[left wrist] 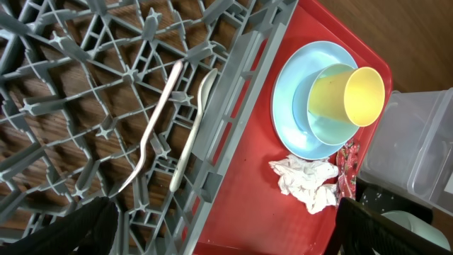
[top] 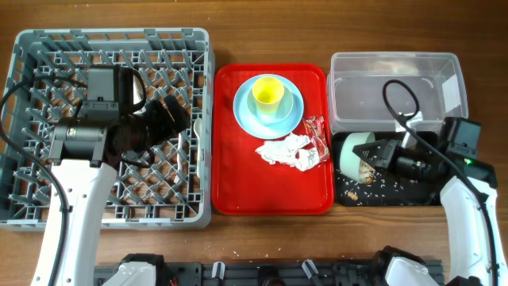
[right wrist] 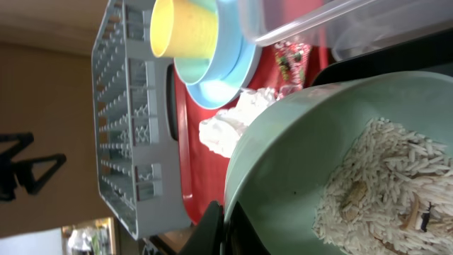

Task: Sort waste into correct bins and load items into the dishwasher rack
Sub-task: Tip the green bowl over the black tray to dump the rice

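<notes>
Next, I let go of the mint-green bowl with my right gripper on the red serving tray's bare corner (top: 249,184) (right wrist: 204,172) by the grey dishwasher rack.
My right gripper (top: 379,153) is shut on the rim of the mint-green bowl (top: 353,151) and holds it tipped over the black tray (top: 421,193). In the right wrist view, the fingers (right wrist: 228,225) pinch the bowl's rim (right wrist: 283,163) and beige-white food scraps (right wrist: 382,184) lie inside. More scraps (top: 371,184) are scattered in the black tray. My left gripper (top: 176,119) is open and empty over the right side of the grey dishwasher rack (top: 32,48). A white fork (left wrist: 152,127) and spoon (left wrist: 195,127) lie in the rack. The yellow cup (top: 268,93) sits in the light blue bowl (top: 287,111) on the pale blue plate (top: 244,107).
The red serving tray (top: 238,191) also holds a crumpled white napkin (top: 287,151) and the red-and-white wrapper (top: 316,131). The clear tub (top: 397,91) stands behind the black tray. Cables run over the rack and the tub.
</notes>
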{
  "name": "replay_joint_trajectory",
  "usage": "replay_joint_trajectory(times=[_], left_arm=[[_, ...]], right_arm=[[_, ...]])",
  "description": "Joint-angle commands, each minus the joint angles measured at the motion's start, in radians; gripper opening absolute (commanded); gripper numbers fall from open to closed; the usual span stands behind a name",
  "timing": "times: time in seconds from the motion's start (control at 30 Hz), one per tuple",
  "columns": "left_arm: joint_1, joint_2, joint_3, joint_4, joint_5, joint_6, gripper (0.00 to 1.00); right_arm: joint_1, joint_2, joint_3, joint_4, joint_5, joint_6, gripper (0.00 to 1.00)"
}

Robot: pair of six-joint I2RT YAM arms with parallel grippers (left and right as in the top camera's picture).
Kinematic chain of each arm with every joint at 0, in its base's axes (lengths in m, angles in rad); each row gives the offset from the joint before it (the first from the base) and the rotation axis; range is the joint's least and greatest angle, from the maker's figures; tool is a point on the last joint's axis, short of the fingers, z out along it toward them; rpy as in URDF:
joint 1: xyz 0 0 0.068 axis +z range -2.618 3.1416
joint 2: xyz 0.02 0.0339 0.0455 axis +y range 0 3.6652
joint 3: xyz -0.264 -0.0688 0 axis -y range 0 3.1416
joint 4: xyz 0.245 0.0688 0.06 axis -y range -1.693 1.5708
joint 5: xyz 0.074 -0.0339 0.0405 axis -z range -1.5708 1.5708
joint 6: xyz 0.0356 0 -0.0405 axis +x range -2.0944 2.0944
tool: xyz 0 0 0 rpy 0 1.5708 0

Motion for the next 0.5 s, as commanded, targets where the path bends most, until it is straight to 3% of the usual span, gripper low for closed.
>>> replay_joint_trajectory(times=[0.0, 0.1, 0.23, 0.33, 0.47], left_arm=[[0.004, -0.013, 0.005, 0.002, -0.006, -0.010, 1.00], [0.004, -0.013, 0.005, 0.002, -0.006, -0.010, 1.00], [0.003, -0.013, 0.005, 0.002, -0.006, -0.010, 1.00], [0.003, -0.013, 0.005, 0.002, -0.006, -0.010, 1.00], [0.003, -0.013, 0.005, 0.002, -0.006, -0.010, 1.00]], right_arm=[[-0.030, -0.009, -0.004, -0.002, -0.040, -0.005, 0.04], [-0.030, -0.009, -0.004, -0.002, -0.072, -0.020, 0.04], [-0.136, -0.009, -0.004, -0.004, -0.122, -0.072, 0.04], [-0.209, -0.009, -0.004, -0.038, -0.291, -0.135, 0.04], [-0.220, -0.001, -0.004, -0.043, -0.298, -0.136, 0.04]])
